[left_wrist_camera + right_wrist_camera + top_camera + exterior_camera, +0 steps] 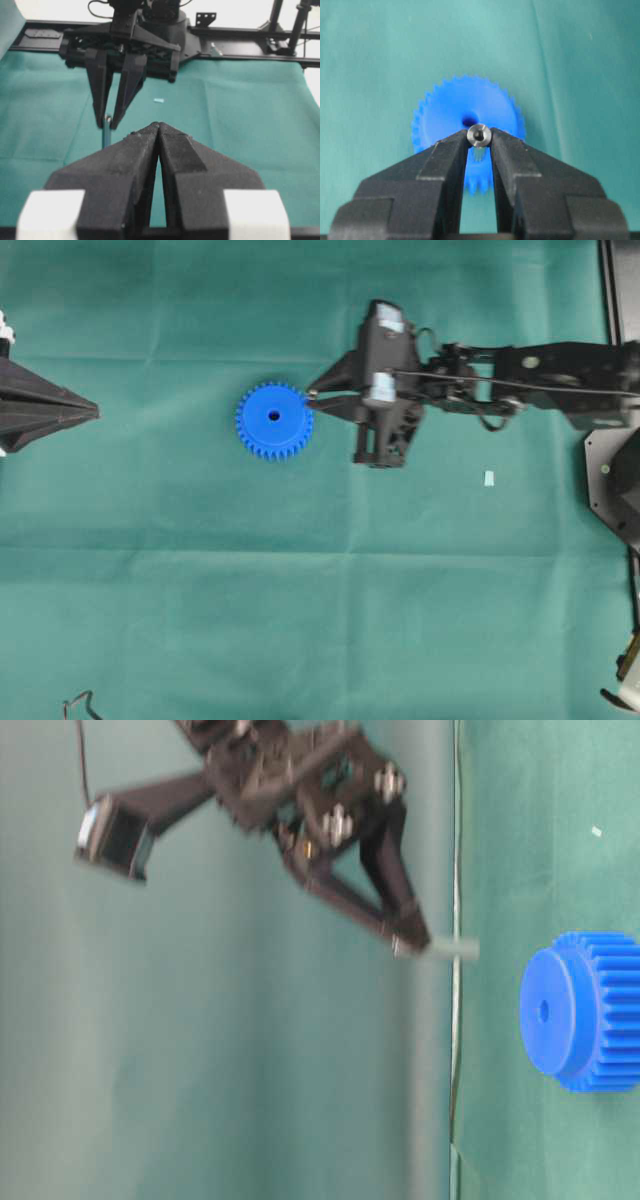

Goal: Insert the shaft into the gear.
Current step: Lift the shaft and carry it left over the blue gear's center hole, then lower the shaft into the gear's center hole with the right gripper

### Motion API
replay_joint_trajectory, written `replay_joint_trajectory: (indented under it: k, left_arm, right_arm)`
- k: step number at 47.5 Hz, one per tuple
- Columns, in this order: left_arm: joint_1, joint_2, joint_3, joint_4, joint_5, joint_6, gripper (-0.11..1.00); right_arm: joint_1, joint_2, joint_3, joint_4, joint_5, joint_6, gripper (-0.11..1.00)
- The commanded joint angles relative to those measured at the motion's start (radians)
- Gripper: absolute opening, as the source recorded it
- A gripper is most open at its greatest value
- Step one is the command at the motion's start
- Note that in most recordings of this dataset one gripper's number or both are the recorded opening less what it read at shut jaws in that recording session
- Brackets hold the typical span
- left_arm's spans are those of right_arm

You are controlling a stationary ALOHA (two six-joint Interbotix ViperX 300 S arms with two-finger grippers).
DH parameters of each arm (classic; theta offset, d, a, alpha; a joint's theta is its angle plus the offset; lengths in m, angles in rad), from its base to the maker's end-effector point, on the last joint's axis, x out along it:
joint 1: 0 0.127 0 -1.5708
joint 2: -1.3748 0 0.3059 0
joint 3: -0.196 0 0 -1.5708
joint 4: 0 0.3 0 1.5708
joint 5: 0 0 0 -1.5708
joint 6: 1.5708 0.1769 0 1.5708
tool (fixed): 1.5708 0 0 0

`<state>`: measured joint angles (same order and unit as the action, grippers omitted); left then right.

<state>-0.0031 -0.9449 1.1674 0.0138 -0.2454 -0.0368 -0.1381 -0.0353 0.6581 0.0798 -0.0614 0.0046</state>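
Next, I let go of the shaft with my right gripper in the centre hole of the blue gear (273, 415) (469, 119).
The blue gear (274, 420) lies flat on the green cloth, its centre hole facing up. My right gripper (312, 395) hangs above the gear's right rim, shut on the shaft (479, 134), a thin grey metal pin held upright. From the right wrist, the pin's top end sits between the fingertips just short of the hole in the gear (450, 107). At table level the shaft (450, 950) points down, its lower end still apart from the gear (585, 1010). My left gripper (90, 412) rests shut and empty at the left edge, also seen as the left gripper (158, 125).
A small pale scrap (489, 478) lies on the cloth to the right of the gear, under the right arm's reach. The black frame (612, 300) and arm base stand at the right edge. Open green cloth spreads below the gear.
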Motion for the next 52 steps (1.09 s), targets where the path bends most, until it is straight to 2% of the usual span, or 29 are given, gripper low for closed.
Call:
replay_joint_trajectory:
  k: [1,11,52]
  left_arm:
    - [-0.002,0.005,-0.026,0.003,-0.005,-0.002,0.0]
    - [-0.002,0.005,-0.026,0.003,-0.005,-0.002,0.0]
    - [-0.002,0.009,-0.026,0.002,-0.005,-0.002,0.0]
  right_arm:
    - [0.003,0.023,-0.072,-0.002,0.002,-0.002,0.18]
    - [0.003,0.074,-0.132,-0.002,0.002,-0.003,0.18]
    - [-0.005,0.184,-0.12,0.002,-0.034,0.005,0.18]
